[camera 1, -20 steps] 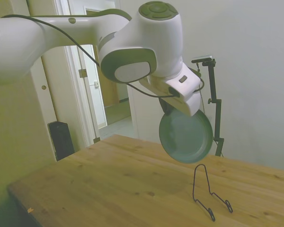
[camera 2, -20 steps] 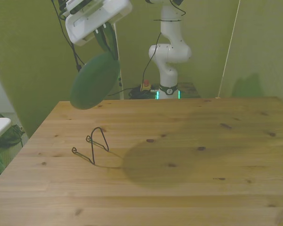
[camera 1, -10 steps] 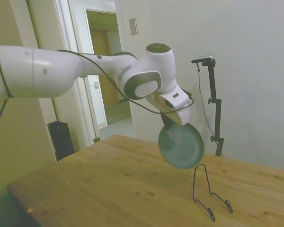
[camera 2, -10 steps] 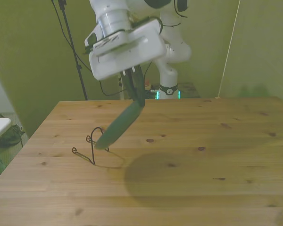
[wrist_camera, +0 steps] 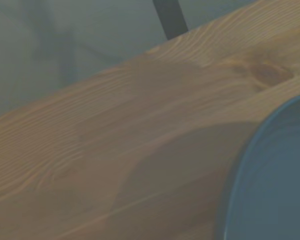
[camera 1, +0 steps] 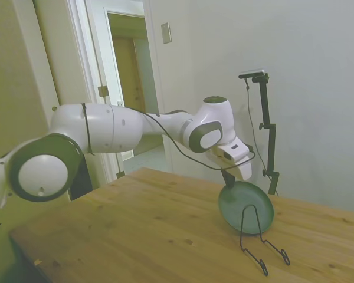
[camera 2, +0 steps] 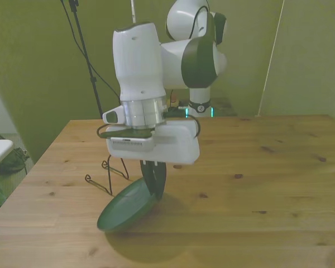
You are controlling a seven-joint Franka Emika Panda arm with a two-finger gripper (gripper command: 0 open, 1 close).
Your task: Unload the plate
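The dark green plate, now tilted close over the table, will be let go by my gripper flat on the wooden table (camera 1: pixel 262 219) just behind the black wire stand.
The dark green plate (camera 2: pixel 125 206) hangs tilted just over the wooden table (camera 2: pixel 268 167), its low edge close to the wood; I cannot tell whether it touches. My gripper (camera 2: pixel 155 180) is shut on the plate's upper rim and points down. In the side view the plate (camera 1: pixel 246 208) sits behind the empty black wire stand (camera 1: pixel 256 239), with the gripper (camera 1: pixel 228 178) above it. The wrist view catches a blurred arc of the plate (wrist_camera: pixel 275 175) over the table (wrist_camera: pixel 90 150).
The wire stand (camera 2: pixel 109 170) stands toward the front view's left, a little behind the plate. The table's near edge (camera 2: pixel 167 262) lies out of sight below the plate in the front view. An open doorway (camera 1: pixel 130 100) shows beyond the table in the side view.
The arm has swung down and away from the stand with the plate. The plate went from high above the stand to low over the table, more tilted toward flat.
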